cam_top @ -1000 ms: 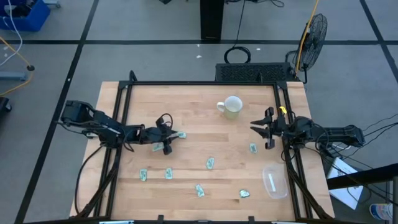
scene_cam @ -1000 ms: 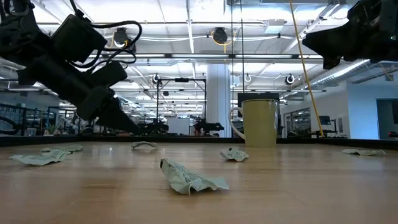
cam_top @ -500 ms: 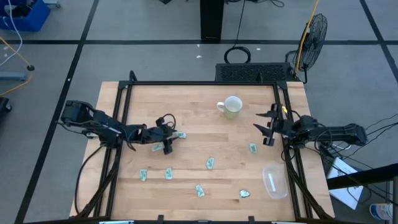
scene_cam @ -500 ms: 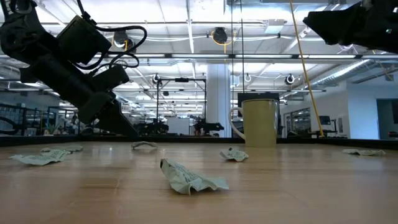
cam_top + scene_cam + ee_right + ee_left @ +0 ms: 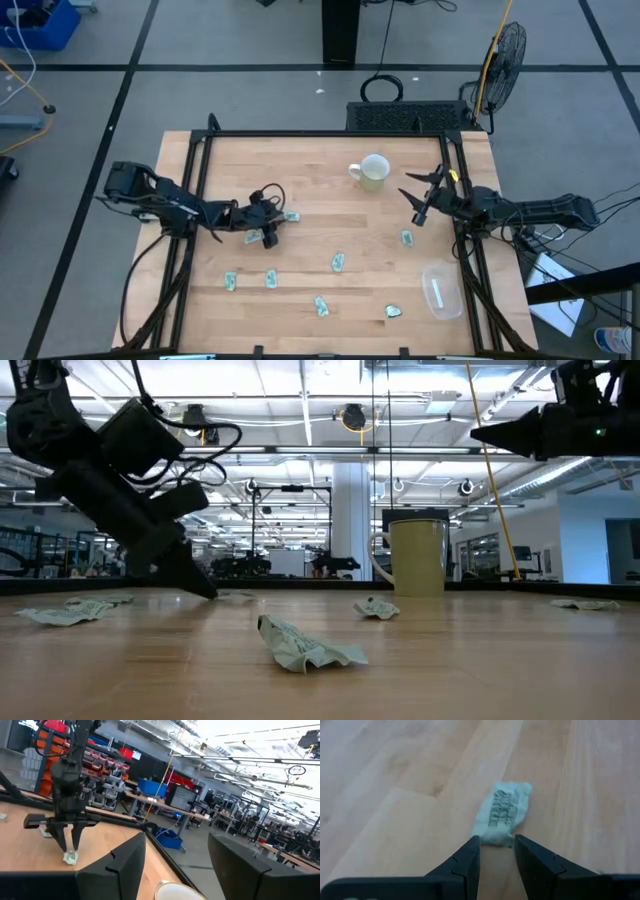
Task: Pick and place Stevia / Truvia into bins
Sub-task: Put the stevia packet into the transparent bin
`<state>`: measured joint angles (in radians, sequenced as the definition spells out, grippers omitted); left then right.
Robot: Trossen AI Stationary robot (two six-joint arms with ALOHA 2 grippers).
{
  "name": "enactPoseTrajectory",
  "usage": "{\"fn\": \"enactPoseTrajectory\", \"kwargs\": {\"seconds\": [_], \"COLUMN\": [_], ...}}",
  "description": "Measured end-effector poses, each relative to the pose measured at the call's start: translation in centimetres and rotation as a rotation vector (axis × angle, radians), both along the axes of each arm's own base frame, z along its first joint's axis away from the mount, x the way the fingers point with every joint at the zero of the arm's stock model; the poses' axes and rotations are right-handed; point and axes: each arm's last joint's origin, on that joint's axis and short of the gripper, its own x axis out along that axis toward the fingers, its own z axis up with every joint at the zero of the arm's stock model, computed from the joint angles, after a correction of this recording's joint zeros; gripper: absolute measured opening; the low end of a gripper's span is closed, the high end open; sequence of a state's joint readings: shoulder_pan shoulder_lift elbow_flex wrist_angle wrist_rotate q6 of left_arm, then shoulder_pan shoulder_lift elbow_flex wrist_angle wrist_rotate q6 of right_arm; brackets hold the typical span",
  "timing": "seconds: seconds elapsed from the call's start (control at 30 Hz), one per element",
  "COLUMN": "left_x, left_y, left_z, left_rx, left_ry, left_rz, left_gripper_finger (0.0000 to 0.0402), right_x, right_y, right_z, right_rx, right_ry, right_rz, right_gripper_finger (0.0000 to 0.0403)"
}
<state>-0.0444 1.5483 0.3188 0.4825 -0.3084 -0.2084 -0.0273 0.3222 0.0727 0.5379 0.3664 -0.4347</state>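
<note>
The sachet lies far from the clear bin; my left gripper should take its near end (image 5: 496, 838), then offer its far end to my right gripper.
Several pale green Stevia sachets lie flat on the wooden table, among them one at the left (image 5: 291, 216) and others near the front (image 5: 271, 279) (image 5: 338, 262) (image 5: 321, 305). My left gripper (image 5: 270, 230) is open and tipped down to the table. Its fingertips (image 5: 472, 851) stand on either side of the near end of the left sachet (image 5: 502, 812). My right gripper (image 5: 420, 196) hangs open above the table, right of the white mug (image 5: 372, 172) and well above its top. The clear bin (image 5: 441, 290) stands at the front right. My left gripper comes slanting down from the table's left, its two fingertips flanking the sachet's near end (image 5: 492, 836). The sachet lies flat on the table. Whether the tips touch it, I cannot tell.
The white mug (image 5: 418, 555) stands at the far middle of the table. One sachet (image 5: 407, 238) lies below my right gripper and another (image 5: 393, 311) lies left of the bin. Black frame rails run along the table's left, right and far edges.
My left gripper has dropped down to the table at the left sachet's end. My right gripper has swung toward the far edge and the mug, and has turned so that its fingers point level toward the table's left.
</note>
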Motion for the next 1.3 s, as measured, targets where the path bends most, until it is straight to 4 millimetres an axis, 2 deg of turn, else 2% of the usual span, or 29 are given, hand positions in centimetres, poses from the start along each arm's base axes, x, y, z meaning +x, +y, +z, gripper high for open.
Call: {"fn": "enactPoseTrajectory", "kwargs": {"seconds": [0.27, 0.4, 0.57, 0.8, 0.9, 1.1, 1.3], "left_x": [1.8, 2.2, 2.2, 2.4, 2.4, 2.3, 3.0], "left_y": [-0.1, 0.1, 0.1, 0.1, 0.2, 0.3, -0.4], "left_z": [-0.4, -0.4, -0.4, -0.2, -0.2, -0.2, 0.4], "left_rx": [0.103, 0.100, 0.094, 0.102, 0.113, 0.111, 0.123], "left_ry": [0.045, 0.045, 0.044, 0.015, 0.008, 0.007, -0.028], "left_rz": [-0.024, -0.025, -0.029, -0.022, -0.012, 0.056, -0.029], "left_gripper_finger": [0.0116, 0.0078, 0.0012, 0.0004, 0.0017, 0.0084, 0.0144], "right_x": [0.0, 0.1, 0.1, 0.1, 0.1, 0.1, 0.1], "right_y": [0.0, 0.0, 0.0, 0.0, 0.0, 0.0, 0.0], "right_z": [0.2, 0.2, 0.2, 0.2, 0.2, 0.2, 0.2], "right_rx": [-0.001, 0.000, 0.001, 0.006, 0.011, 0.011, 0.003], "right_ry": [-0.025, -0.024, -0.022, -0.025, -0.028, -0.029, -0.025], "right_rz": [0.000, 0.001, 0.001, 0.004, 0.005, 0.006, 0.004], "right_gripper_finger": [0.0210, 0.0210, 0.0210, 0.0210, 0.0210, 0.0210, 0.0210]}}
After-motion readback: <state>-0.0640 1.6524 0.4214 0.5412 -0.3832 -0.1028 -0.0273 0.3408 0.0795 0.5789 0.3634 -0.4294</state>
